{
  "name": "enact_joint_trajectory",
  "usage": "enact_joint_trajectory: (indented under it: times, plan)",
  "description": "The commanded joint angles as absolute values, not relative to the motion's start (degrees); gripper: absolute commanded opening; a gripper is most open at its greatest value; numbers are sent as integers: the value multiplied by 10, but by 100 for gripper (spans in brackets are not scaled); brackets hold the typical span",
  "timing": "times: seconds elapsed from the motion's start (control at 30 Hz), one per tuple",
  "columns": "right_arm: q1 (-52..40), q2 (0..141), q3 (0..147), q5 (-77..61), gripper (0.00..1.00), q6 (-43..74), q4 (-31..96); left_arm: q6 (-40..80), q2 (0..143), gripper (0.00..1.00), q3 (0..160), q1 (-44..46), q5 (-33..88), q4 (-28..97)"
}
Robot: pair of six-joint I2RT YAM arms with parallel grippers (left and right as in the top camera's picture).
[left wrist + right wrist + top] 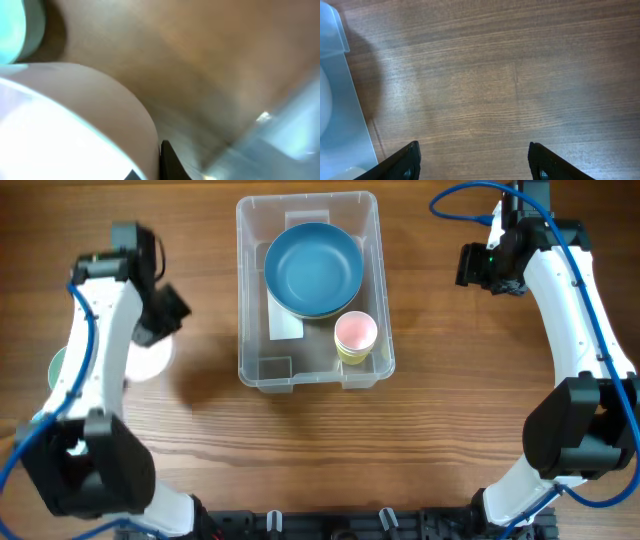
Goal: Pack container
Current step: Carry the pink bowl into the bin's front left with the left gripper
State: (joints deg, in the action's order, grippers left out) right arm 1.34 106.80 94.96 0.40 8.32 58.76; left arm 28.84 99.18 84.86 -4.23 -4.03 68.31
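Note:
My left gripper is going to let go of the white bowl in the container's free space (293,346) beside the pink cup, by the blue bowl.
The container (306,375) is a clear bin at the table's middle. It holds a blue bowl (313,269) and a pink cup (355,332) nested in a yellow cup. My left gripper (157,330) is at the far left, over a white bowl (148,363). In the left wrist view its fingers (150,171) sit on either side of the white bowl's rim (75,125), closed on it. My right gripper (475,160) is open and empty above bare wood, just right of the container's wall (342,115).
A light green dish (57,366) lies under the left arm beside the white bowl, and shows as a teal shape in the left wrist view (10,30). Blue cables run along both arms. A black rail lines the table's front edge.

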Motion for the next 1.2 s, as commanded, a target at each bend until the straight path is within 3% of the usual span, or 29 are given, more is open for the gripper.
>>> enact_joint_trajectory:
  times: [0.0,0.23,0.37,0.57,0.7,0.93,1.0,1.03,1.07,1.17]
  plan:
    - [14,1075,951,-1,70,91,586,288,940,4,995,45,-37,730]
    - [14,1075,951,-1,70,91,586,289,973,4,1041,319,-37,736]
    - [14,1075,951,-1,70,91,586,293,1048,4,1031,379,-37,736]
    - [14,1075,951,-1,70,90,588,308,1153,4,1031,361,-37,747]
    - [14,1075,951,-1,70,90,587,321,1154,4,1028,316,-37,746]
    - [14,1075,951,-1,70,90,587,320,1154,4,975,314,3,709]
    - [14,1075,951,-1,70,90,587,320,1154,16,975,314,2,707]
    - [14,1075,951,-1,70,90,587,320,1154,35,975,314,3,707]
    - [14,1075,951,-1,70,90,587,319,1150,41,979,314,2,710]
    - [14,1075,951,-1,70,90,587,300,1117,43,1035,300,-1,736]
